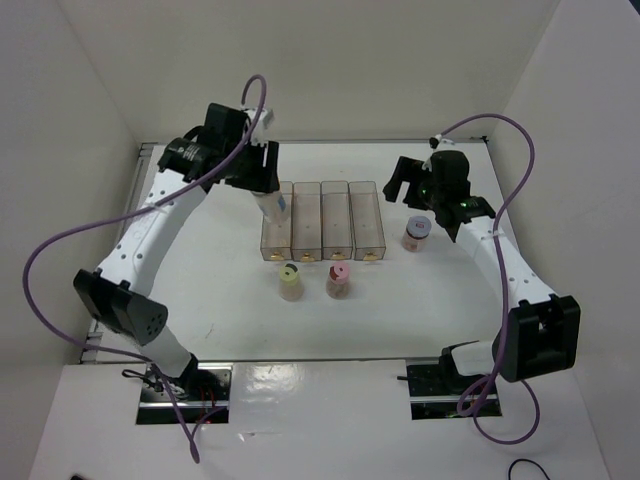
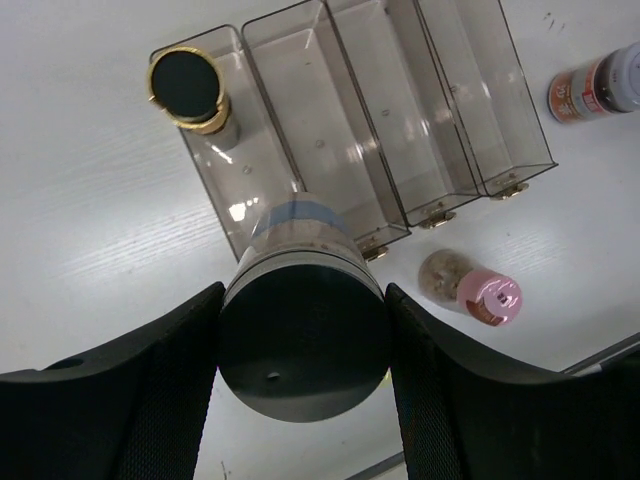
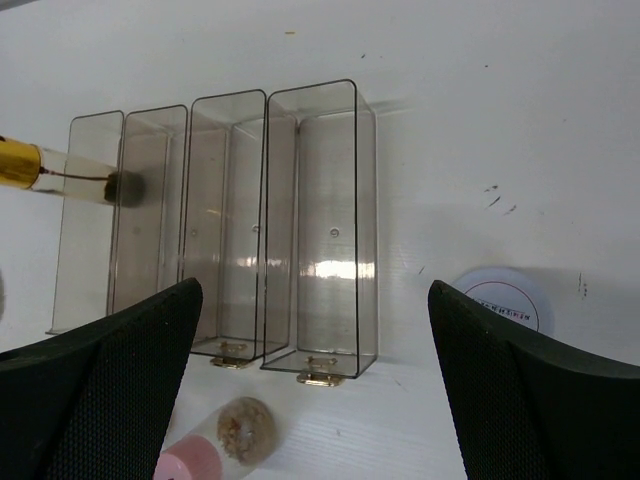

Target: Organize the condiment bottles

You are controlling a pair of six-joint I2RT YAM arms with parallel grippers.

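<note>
Next, the left gripper places the white bottle with the grey lid down in the far half of the empty bin (image 1: 306, 211) (image 2: 319, 100) next to the dark bottle.
My left gripper (image 1: 264, 186) is shut on the white grey-lidded bottle (image 1: 275, 208), gripping it at the lid (image 2: 303, 350), over the near half of the leftmost clear bin (image 2: 262, 218). The dark bottle with the gold band (image 2: 187, 88) stands at that bin's far end. The beige yellow-lidded bottle (image 1: 290, 280) and the brown pink-lidded bottle (image 1: 338, 281) stand on the table in front of the bins. The reddish-brown jar (image 1: 416, 235) stands right of the bins. My right gripper (image 1: 406, 182) is open and empty, above the table beside the rightmost bin (image 3: 330, 225).
Four clear rectangular bins (image 1: 322, 222) stand side by side at the table's middle, small gold catches on their near ends. White walls enclose the table on the left, back and right. Purple cables loop off both arms.
</note>
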